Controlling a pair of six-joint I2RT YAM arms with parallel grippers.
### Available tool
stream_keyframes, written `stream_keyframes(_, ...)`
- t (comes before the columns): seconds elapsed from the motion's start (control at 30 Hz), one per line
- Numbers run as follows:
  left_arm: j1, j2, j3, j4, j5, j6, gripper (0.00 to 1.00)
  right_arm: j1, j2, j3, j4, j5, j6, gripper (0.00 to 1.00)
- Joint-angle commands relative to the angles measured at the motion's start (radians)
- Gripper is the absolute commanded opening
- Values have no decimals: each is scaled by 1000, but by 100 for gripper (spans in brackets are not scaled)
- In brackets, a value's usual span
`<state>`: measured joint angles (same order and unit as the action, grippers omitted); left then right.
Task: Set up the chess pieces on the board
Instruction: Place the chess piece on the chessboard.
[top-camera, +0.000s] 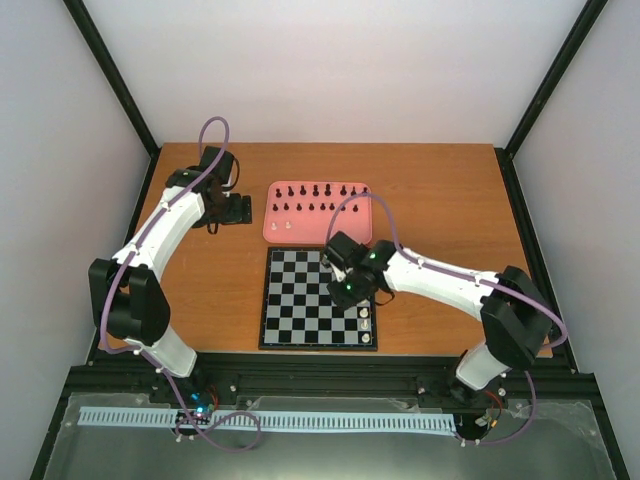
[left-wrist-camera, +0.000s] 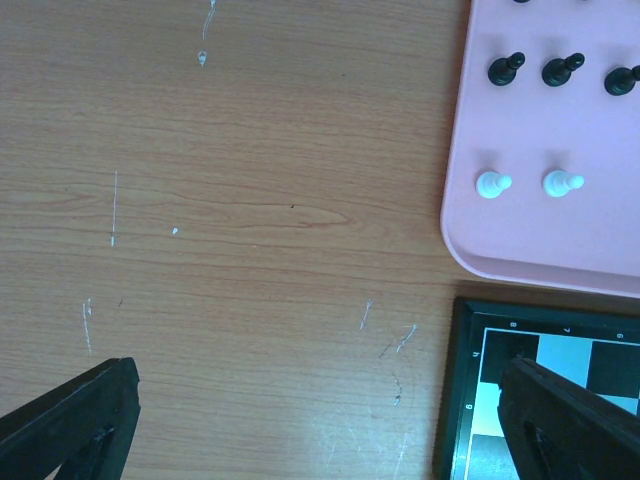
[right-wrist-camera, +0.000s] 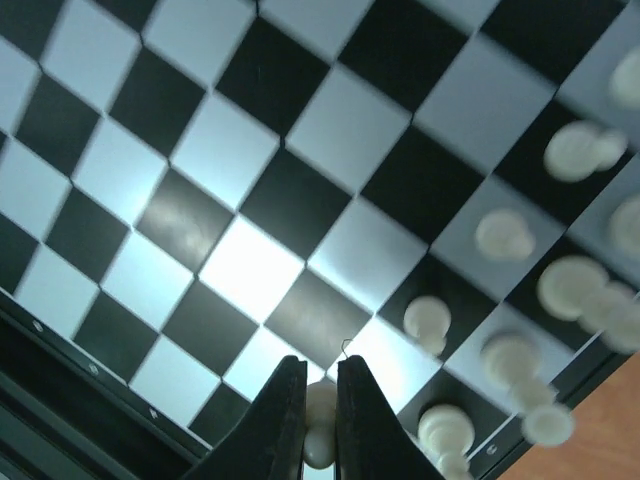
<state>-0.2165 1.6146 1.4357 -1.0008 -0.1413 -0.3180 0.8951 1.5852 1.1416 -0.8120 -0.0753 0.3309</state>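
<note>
The robot's right gripper will release the cream-white chess piece, now held just above the board, on the empty white square at the pawn row's near end (top-camera: 350, 312) (right-wrist-camera: 392, 365).
In the right wrist view my right gripper (right-wrist-camera: 320, 385) is shut on a cream-white chess piece (right-wrist-camera: 320, 430), held just above the board (right-wrist-camera: 250, 270) near its edge. Several other white pieces (right-wrist-camera: 427, 318) stand on squares to the right. From above, the right gripper (top-camera: 340, 290) hangs over the board's (top-camera: 300, 300) right half. White pieces (top-camera: 366, 322) stand at its near right corner. My left gripper (top-camera: 235, 210) is open over bare table, left of the pink tray; its fingers (left-wrist-camera: 70, 415) are spread wide with nothing between them.
The pink tray (top-camera: 355, 232) behind the board holds several black pieces (top-camera: 316, 190) and two white pawns (left-wrist-camera: 492, 183). A board corner (left-wrist-camera: 470, 400) shows in the left wrist view. Black frame posts stand at the table's sides.
</note>
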Motion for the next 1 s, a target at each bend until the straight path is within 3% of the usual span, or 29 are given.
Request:
stream_keyframes(0.0,-3,-11,21,8,-1,-3,100,31,-90,-120,98,7,105,3)
stream_keyframes(0.27,-4,-29,7,11,-14,-4,100,31,-134,-243,203,-14,120,3)
stream_keyframes(0.97,-4,-22,-4,15,-27,-1,100,31,-78,-282,249,74,98,5)
